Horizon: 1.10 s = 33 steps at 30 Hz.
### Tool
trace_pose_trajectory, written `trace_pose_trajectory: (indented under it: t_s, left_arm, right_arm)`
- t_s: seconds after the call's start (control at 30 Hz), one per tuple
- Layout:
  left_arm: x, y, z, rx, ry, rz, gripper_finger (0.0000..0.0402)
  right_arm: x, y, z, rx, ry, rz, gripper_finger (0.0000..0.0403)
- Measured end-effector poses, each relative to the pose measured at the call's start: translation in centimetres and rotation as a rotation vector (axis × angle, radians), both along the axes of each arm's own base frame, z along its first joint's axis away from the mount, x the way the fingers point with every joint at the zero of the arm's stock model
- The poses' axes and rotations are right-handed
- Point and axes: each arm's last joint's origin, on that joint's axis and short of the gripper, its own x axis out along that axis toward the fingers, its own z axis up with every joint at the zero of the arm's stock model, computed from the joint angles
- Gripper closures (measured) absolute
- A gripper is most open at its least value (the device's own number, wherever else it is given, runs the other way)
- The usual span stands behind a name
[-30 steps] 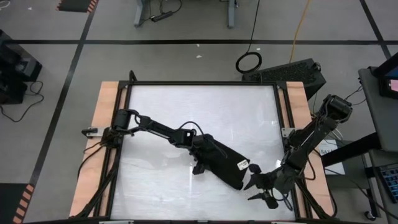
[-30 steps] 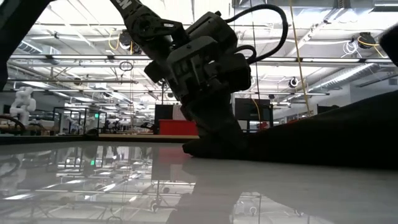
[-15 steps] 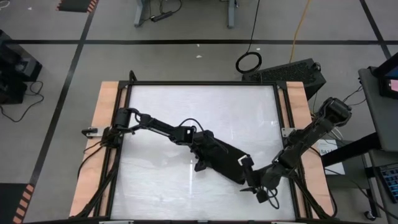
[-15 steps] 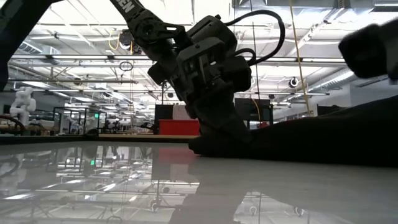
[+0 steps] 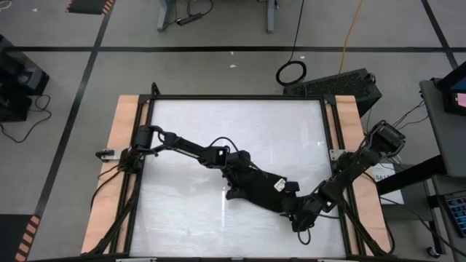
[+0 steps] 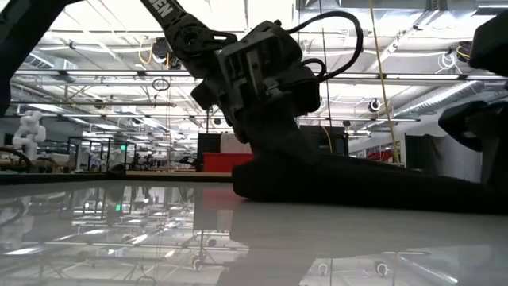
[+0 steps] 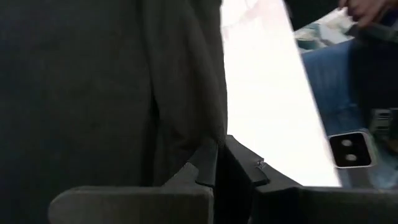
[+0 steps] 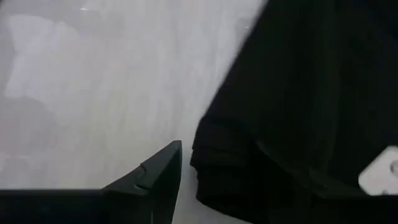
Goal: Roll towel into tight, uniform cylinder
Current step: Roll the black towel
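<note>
The towel slants from my left gripper to its layered end, so next my right gripper pinches that layered end [image 8: 225, 167] and pulls the towel straight before rolling.
The black towel [image 5: 263, 192] lies as a narrow slanted strip right of the table's middle, on the white tabletop [image 5: 218, 124]. Its white tag [image 5: 279, 185] faces up and also shows in the right wrist view [image 8: 382, 171]. My left gripper [image 5: 234, 182] is shut on the strip's far left end. My right gripper [image 5: 298, 217] is open at the strip's near right end [image 8: 217, 162]. One of its fingers [image 8: 163, 171] stands beside the layered end with a strip of bare table between them. The towel hides the other finger. My left gripper pinches a fold of the towel's left end [image 7: 208, 140] between its two fingers. It comes slanting down from the table's left side. The towel lies on the table there. My right gripper: I cannot tell whether its hidden finger touches the towel.
The tabletop has a black frame with wooden side rails [image 5: 124, 160]. Bare white table lies on the far side [image 5: 240, 124] and the near left [image 5: 175, 225]. The room behind shows in the low view [image 6: 95, 151].
My right gripper has gone toward the table's left and far side, up to the towel's near right end. The towel has stayed a narrow strip. Its left end has stayed in my left gripper.
</note>
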Motion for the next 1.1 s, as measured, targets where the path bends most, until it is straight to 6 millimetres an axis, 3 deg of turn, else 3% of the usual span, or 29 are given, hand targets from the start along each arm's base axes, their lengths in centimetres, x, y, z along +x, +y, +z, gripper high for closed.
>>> trace_pose_trajectory:
  t_s: [0.33, 0.43, 0.57, 0.63, 0.87, 1.1]
  left_arm:
    - [-0.2, 0.0, 0.1, -0.082, 0.035, -0.045, 0.0386]
    - [-0.4, 0.0, -0.1, -0.087, 0.061, -0.049, 0.0386]
    - [-0.6, 0.0, -0.2, -0.123, 0.118, -0.054, 0.0386]
    - [-0.7, -0.1, -0.1, -0.16, 0.142, -0.059, 0.0386]
    - [-0.6, -0.3, 0.3, -0.279, 0.186, -0.076, 0.0386]
    - [-0.5, -0.4, 0.5, -0.324, 0.211, -0.07, 0.0386]
  right_arm:
    - [0.3, 0.1, -1.7, 0.019, 0.02, -0.178, 0.0227]
    - [0.2, 0.2, -1.6, 0.071, 0.018, -0.227, 0.027]
    - [-0.1, 0.6, -0.3, 0.155, -0.007, -0.213, 0.0361]
    - [-0.1, 0.6, 0.7, 0.216, -0.027, -0.216, 0.0389]
    - [-0.3, 0.0, 2.5, 0.434, 0.008, -0.338, 0.0387]
    - [-1.7, -2.3, 0.2, 0.736, 0.039, -0.554, 0.0394]
